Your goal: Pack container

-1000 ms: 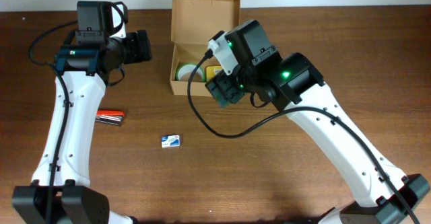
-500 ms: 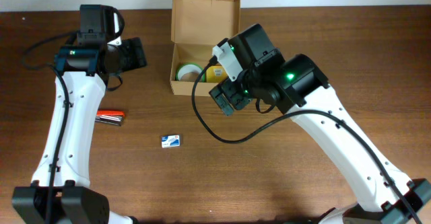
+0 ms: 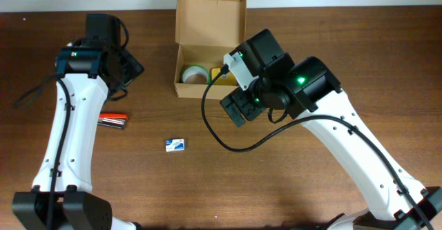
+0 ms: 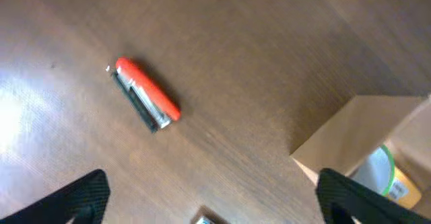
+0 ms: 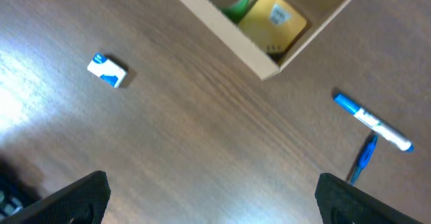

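Note:
The red-and-silver stapler-like item is next, and my left gripper will go to it and grab it by the end (image 3: 120,120) (image 4: 159,108) nearest the cardboard box.
The container (image 3: 197,89) is a tan cardboard box at the back middle of the table, its flap lid (image 3: 210,19) standing open. Inside lie a green-and-white tape roll (image 3: 193,73) and a yellow cube (image 3: 217,73). My right gripper (image 3: 238,109) hovers open just in front of the box's right end, nothing between its fingers (image 5: 74,197). The right wrist view shows the box wall (image 5: 215,35) and the yellow cube (image 5: 273,21). My left gripper (image 3: 128,68) hangs open left of the box, empty. The box corner (image 4: 343,136) appears in the left wrist view.
A red-and-silver stapler-like item (image 3: 112,121) (image 4: 147,94) lies at the left. A small blue-and-white packet (image 3: 175,144) (image 5: 107,70) sits nearer the front. A blue pen (image 5: 372,130) lies right of the box, hidden under my right arm from overhead.
My right gripper has drawn back from the box toward the front of the table. My left gripper has swung away from the box, turned downward, and opened wider.

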Robot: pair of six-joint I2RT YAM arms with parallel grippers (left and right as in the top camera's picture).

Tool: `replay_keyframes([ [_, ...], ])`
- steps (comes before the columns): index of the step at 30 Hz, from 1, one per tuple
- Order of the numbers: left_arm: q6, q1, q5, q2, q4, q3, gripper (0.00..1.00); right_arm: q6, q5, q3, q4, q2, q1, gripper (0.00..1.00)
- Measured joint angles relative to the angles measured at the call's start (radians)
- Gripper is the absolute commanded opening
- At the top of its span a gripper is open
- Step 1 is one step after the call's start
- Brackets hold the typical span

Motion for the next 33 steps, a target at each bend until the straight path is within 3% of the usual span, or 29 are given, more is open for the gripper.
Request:
replay_keyframes([
  [13, -0.079, 0.0, 0.0, 0.0, 0.02, 0.0, 1.0, 0.014, -0.006, 0.0, -0.068, -0.027, 0.0, 0.99],
  [23, -0.341, 0.0, -0.048, 0.0, -0.064, -0.019, 1.0, 0.015, -0.01, 0.0, -0.073, -0.027, 0.0, 0.99],
  [33, -0.469, 0.002, -0.038, 0.113, -0.055, -0.034, 1.0, 0.014, -0.013, 0.0, -0.074, -0.027, 0.0, 0.99],
])
